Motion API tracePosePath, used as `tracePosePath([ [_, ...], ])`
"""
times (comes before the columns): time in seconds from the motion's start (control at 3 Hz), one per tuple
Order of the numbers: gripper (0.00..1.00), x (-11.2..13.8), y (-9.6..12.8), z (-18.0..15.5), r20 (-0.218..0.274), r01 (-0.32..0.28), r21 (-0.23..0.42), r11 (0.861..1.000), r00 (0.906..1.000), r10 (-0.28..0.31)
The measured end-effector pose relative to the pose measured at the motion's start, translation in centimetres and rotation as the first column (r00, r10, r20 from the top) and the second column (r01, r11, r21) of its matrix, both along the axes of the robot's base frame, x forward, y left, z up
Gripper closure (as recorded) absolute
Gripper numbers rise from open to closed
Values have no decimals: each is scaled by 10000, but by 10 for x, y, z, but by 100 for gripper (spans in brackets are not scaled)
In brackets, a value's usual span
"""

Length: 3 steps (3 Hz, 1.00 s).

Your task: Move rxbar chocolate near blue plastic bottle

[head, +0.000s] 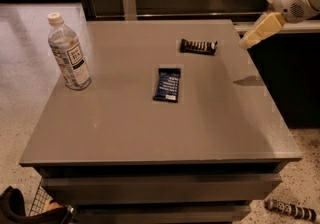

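Next, I grip the end of the rxbar chocolate (pixel 209 47) pointing away from the plastic bottle.
The rxbar chocolate (pixel 198 46) is a slim dark bar with white lettering. It lies flat on the grey table (pixel 150 123) toward the far right. The plastic bottle (pixel 69 53), clear with a white cap and white label, stands upright near the table's left edge, far from the bar. My gripper (pixel 246 43) hangs in the air over the table's far right edge, to the right of the rxbar chocolate and above it. It holds nothing and touches nothing.
A wider dark blue wrapped bar (pixel 167 84) lies at the table's middle, between the rxbar and the bottle. A dark counter (pixel 290 78) stands to the table's right. A small striped object (pixel 291 210) lies on the floor at bottom right.
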<state>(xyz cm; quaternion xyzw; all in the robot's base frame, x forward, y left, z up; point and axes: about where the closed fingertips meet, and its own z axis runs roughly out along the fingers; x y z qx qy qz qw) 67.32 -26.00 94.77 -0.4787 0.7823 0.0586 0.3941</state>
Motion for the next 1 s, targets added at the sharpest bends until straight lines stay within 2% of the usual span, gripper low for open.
tracePosePath([
  [0.67, 0, 61, 35, -20, 363, -1028, 717, 9921, 9943, 1004],
  [1.0, 0, 78, 44, -35, 276, -1223, 941, 9880, 9924, 1202],
])
